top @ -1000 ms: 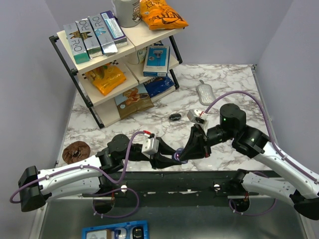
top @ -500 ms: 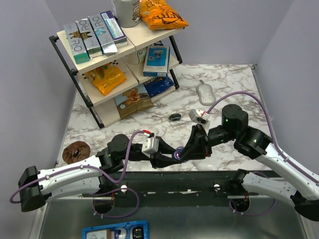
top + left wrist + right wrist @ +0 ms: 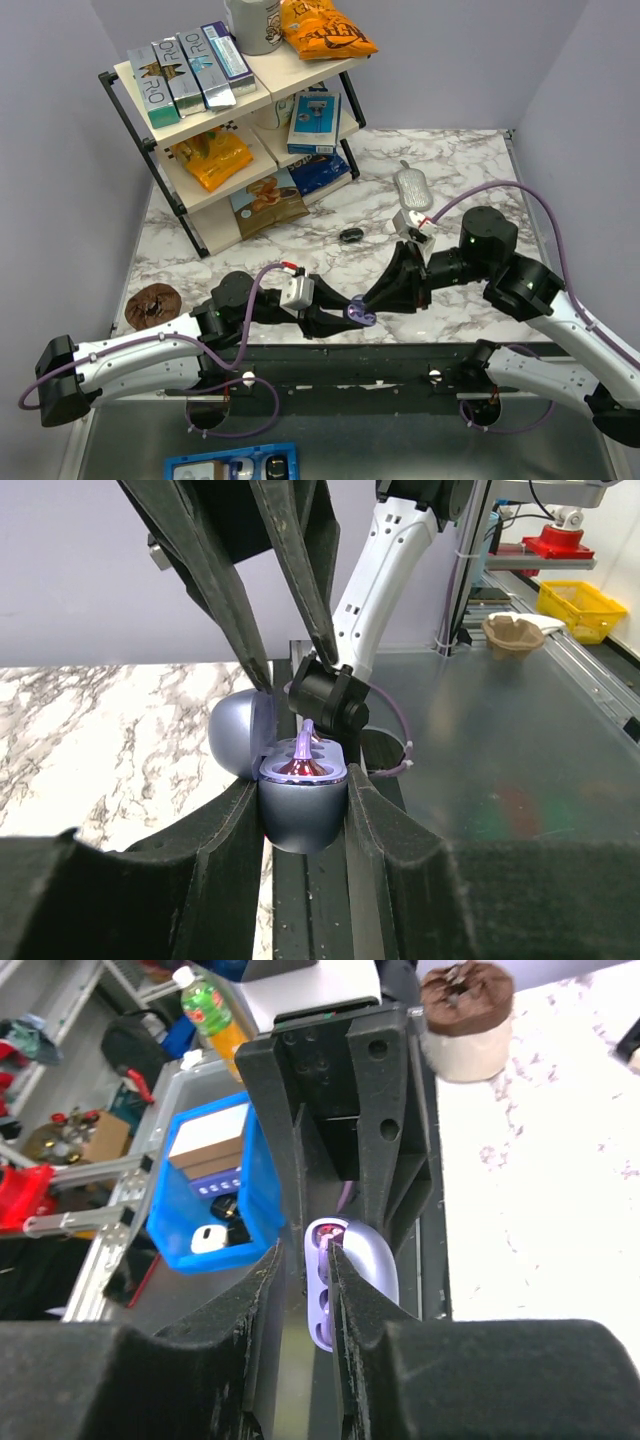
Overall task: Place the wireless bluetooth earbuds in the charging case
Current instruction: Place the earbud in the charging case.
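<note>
Next, my left gripper lets go of the periwinkle charging case on the marble table point(image 3: 319, 255) beside the glossy black oval object.
My left gripper point(image 3: 303, 815) is shut on the periwinkle charging case point(image 3: 303, 820) and holds it upright over the table's near edge. The case's lid point(image 3: 240, 735) is open to the left. One translucent purple earbud point(image 3: 303, 752) sits in the near slot, its stem pointing up. My right gripper point(image 3: 295, 675) hangs just above the case, jaws slightly apart and holding nothing. In the right wrist view the earbud point(image 3: 326, 1245) lies against one finger of the right gripper point(image 3: 305, 1260). In the top view both grippers meet at the case point(image 3: 360, 314). No black earbuds are in view.
A glossy black oval object point(image 3: 351, 236) lies mid-table, and a grey flat item point(image 3: 411, 185) lies behind it. A stocked shelf point(image 3: 240, 110) stands at the back left. A brown round piece point(image 3: 153, 303) sits at the left. A blue bin point(image 3: 232, 465) is below the table edge.
My right arm has drawn back to the right and its fingertips have lifted slightly off the case. The left gripper and the case have stayed put.
</note>
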Motion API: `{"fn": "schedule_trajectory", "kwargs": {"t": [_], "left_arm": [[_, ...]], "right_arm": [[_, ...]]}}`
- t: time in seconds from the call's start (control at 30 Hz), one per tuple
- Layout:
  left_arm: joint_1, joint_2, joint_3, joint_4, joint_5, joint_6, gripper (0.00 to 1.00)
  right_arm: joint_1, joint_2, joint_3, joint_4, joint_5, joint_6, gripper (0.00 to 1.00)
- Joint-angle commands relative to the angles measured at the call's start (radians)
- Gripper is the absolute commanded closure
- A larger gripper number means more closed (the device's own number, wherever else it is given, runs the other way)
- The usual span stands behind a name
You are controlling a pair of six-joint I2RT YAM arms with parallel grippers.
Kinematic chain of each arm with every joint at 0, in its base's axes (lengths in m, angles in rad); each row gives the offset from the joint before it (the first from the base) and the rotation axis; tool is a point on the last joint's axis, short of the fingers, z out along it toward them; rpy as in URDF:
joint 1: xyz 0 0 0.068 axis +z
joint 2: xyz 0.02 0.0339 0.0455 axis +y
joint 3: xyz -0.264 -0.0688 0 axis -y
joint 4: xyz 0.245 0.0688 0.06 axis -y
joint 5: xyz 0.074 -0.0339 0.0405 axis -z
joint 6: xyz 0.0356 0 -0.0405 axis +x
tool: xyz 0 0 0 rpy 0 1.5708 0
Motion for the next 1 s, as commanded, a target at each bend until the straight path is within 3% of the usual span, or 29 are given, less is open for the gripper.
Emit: {"fn": "schedule_trajectory", "kwargs": {"t": [0.0,0.13,0.37,0.6,0.97], "left_arm": [[-0.010,-0.020,-0.005,0.068,0.018,-0.001,1.00],[-0.010,-0.023,-0.008,0.071,0.003,0.000,1.00],[-0.010,-0.034,-0.020,0.065,-0.034,0.007,1.00],[-0.010,-0.050,-0.033,0.046,-0.084,0.011,1.00],[-0.010,-0.040,-0.030,0.040,-0.152,0.034,1.00]], "right_arm": [[-0.005,-0.013,0.023,-0.071,0.087,-0.044,0.67],[-0.003,-0.037,0.019,-0.064,0.115,-0.049,0.67],[-0.005,-0.119,-0.013,-0.026,0.562,0.037,0.70],[-0.005,-0.013,-0.003,-0.082,0.570,0.060,0.58],[-0.005,0.004,-0.009,-0.070,0.448,0.043,0.59]]}}
